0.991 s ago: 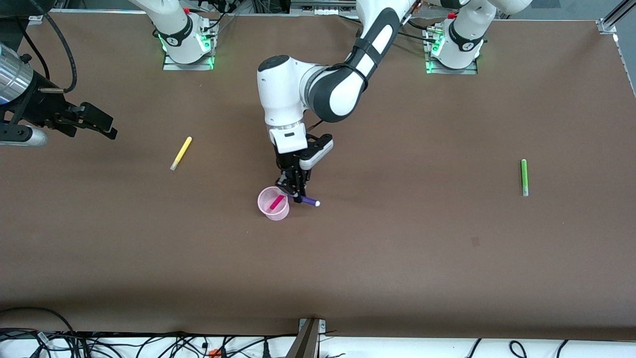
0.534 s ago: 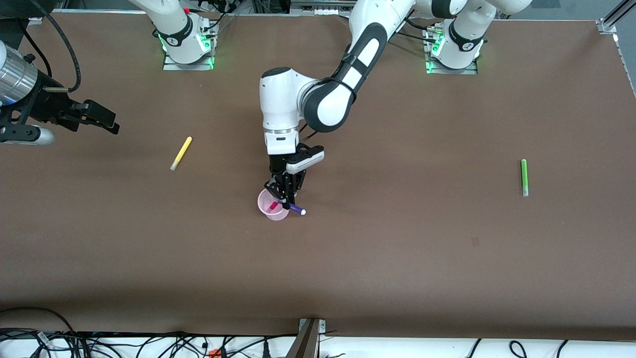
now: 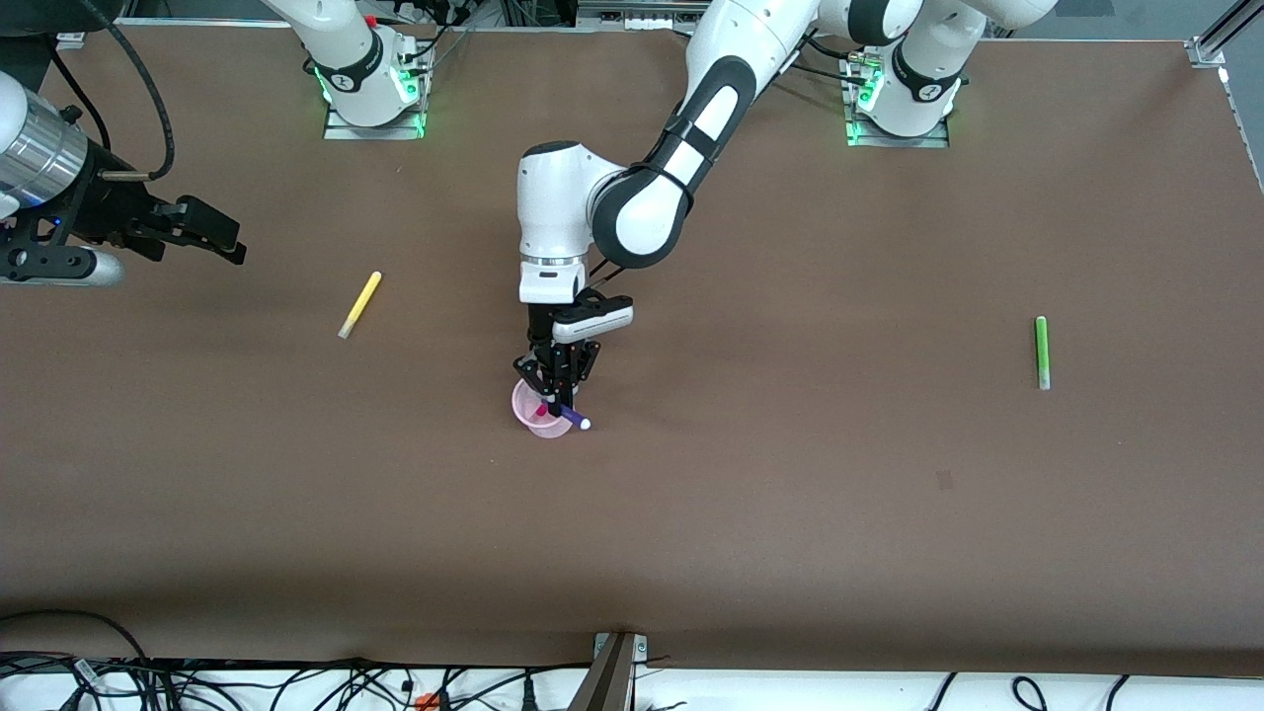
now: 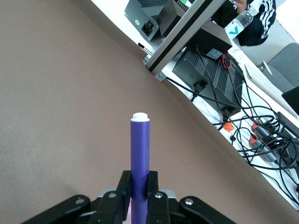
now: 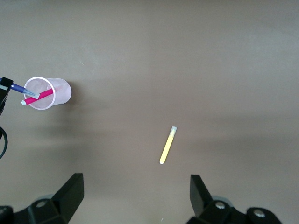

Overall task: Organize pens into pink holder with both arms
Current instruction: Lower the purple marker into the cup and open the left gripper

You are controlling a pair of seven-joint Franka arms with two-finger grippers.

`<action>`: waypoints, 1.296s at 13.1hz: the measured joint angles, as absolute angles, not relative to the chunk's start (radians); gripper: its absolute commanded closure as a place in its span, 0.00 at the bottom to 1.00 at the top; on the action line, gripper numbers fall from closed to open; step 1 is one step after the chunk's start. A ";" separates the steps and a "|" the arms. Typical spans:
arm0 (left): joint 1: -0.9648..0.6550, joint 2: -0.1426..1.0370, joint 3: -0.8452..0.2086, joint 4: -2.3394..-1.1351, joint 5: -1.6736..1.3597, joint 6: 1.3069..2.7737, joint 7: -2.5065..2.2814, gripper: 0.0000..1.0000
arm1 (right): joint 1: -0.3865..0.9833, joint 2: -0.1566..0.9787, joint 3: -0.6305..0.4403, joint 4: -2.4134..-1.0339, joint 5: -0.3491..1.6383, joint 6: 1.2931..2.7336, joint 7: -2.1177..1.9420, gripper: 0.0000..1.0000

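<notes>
The robot's left gripper needs to release the purple pen inside the pink holder (image 3: 548,416) beside the magenta pen.
The pink holder (image 3: 542,416) stands mid-table with the magenta pen (image 3: 542,408) leaning inside; it also shows in the right wrist view (image 5: 46,92). My left gripper (image 3: 557,397) is shut on the purple pen (image 3: 573,418) and holds it tilted over the holder's rim, whitish tip outward; the pen shows between the fingers in the left wrist view (image 4: 139,158). The yellow pen (image 3: 359,304) lies toward the right arm's end, also in the right wrist view (image 5: 168,144). The green pen (image 3: 1041,352) lies toward the left arm's end. My right gripper (image 3: 225,242) is open, up over the table's end.
Bare brown table (image 3: 790,494) all around. Cables and electronics lie off the table's front edge (image 4: 219,70).
My left gripper has carried the purple pen sideways from beside the holder to over its rim. My right gripper has drifted slightly toward the yellow pen.
</notes>
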State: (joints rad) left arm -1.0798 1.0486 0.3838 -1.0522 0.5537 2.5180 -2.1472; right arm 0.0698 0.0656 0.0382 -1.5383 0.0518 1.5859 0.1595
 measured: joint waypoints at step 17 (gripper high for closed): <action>-1.099 1.116 0.411 -1.036 0.593 2.533 -2.142 1.00 | 0.062 0.065 0.045 -1.532 0.043 1.601 0.160 0.00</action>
